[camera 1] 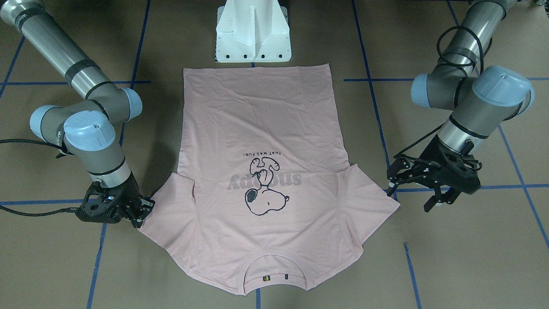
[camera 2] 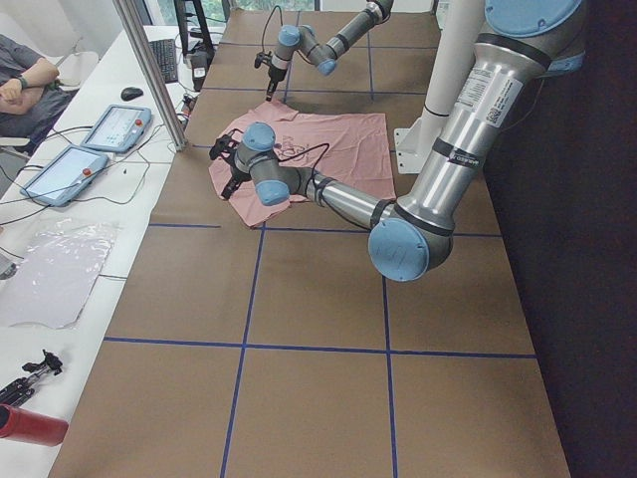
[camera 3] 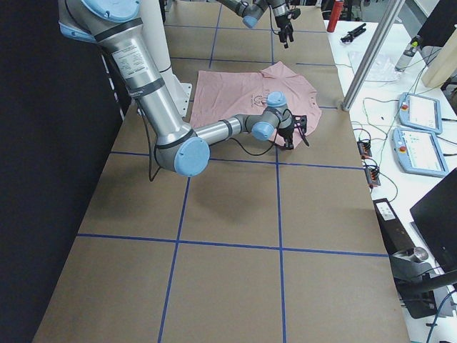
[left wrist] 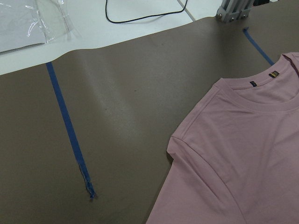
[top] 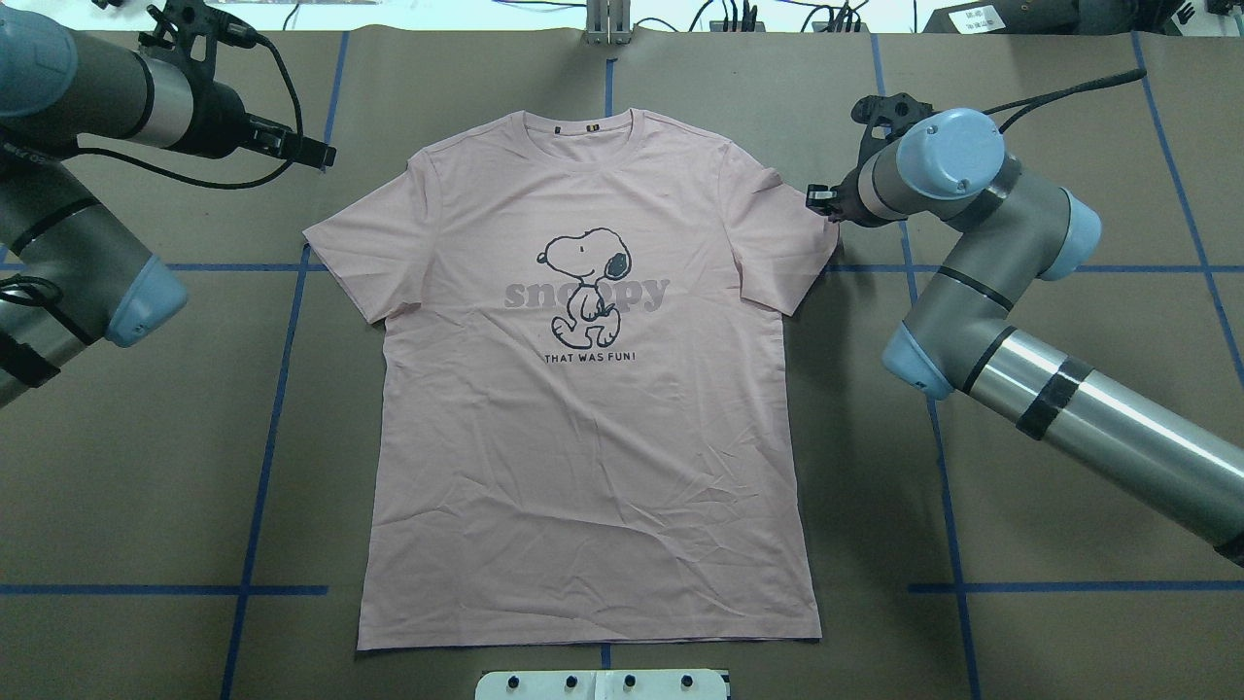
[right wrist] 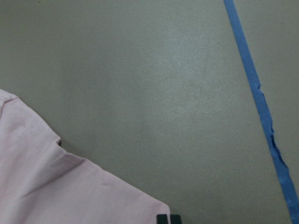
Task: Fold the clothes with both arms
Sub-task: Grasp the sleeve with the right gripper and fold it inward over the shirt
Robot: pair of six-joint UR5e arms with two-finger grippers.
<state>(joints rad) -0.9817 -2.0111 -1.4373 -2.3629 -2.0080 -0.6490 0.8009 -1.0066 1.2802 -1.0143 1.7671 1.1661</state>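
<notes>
Next, I close left fingers on the collar-side corner of the sleeve's opening [camera 1: 397,205] on the pale pink T-shirt, opposite the sleeve at my right gripper.
The pale pink Snoopy T-shirt [camera 1: 266,107] lies flat and face up in the middle of the table [top: 146,437], collar away from the robot, and it shows in the overhead view [top: 583,437]. My right gripper [camera 1: 143,214] is low at the tip of one sleeve [top: 807,243]. In the right wrist view [right wrist: 168,218] its pads sit together at the sleeve's corner [right wrist: 56,191]. My left gripper [camera 1: 408,199] is open and empty, hovering just outside the other sleeve [camera 1: 373,201]. The left wrist view shows that shoulder and the collar [left wrist: 252,154], with no fingers in view.
The white pedestal base [camera 1: 253,34] stands at the shirt's hem edge. Blue tape lines [top: 262,437] cross the brown table cover. A side bench with tablets [camera 2: 114,127], an aluminium post [camera 2: 149,70] and a seated operator [camera 2: 25,85] lies beyond the collar side.
</notes>
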